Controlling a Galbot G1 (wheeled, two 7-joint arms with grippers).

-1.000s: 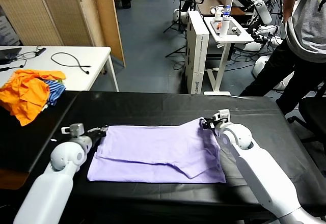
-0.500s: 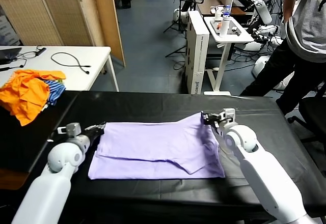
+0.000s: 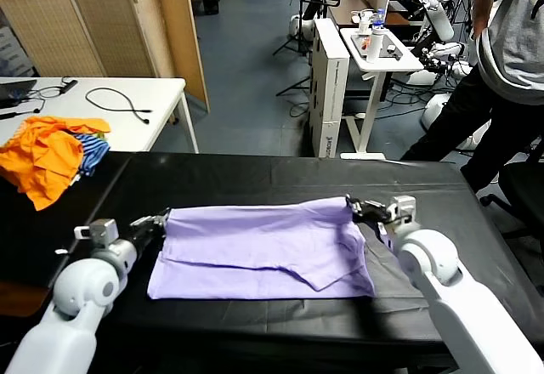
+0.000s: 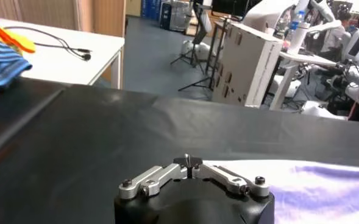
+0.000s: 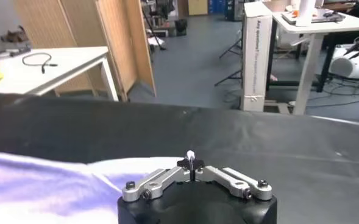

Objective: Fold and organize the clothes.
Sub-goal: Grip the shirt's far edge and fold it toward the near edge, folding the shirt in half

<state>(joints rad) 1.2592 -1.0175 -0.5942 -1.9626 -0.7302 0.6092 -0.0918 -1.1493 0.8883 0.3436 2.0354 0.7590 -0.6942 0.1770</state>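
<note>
Next, my left gripper lets go of the lavender t-shirt's far corner on its side edge point(image 3: 158, 271), just behind the near corner of the t-shirt.
The clothes, one pale lavender t-shirt point(image 3: 255, 246), lie spread across the black table point(image 3: 255, 178), partly folded with a flap over the near right part. My left gripper point(image 3: 161, 218) is shut on the shirt's far left corner. My right gripper point(image 3: 351, 206) is shut on its far right corner, which is lifted slightly. In the left wrist view the shut left gripper point(image 4: 188, 161) has a sliver of cloth between its tips and the t-shirt point(image 4: 301, 182) lies beside it. In the right wrist view the right gripper point(image 5: 191, 159) pinches a pale bit of the t-shirt point(image 5: 39, 182).
A heap of orange and blue-striped garments point(image 3: 47, 157) lies at the table's far left. Behind it stands a white table point(image 3: 127, 110) with a black cable point(image 3: 115, 100). A person point(image 3: 510, 59) stands at the far right, beyond the table edge, near a white cart point(image 3: 378, 51).
Both arms have drawn outward, left gripper leftward and right gripper rightward. The shirt's far edge is pulled straighter and wider between them.
</note>
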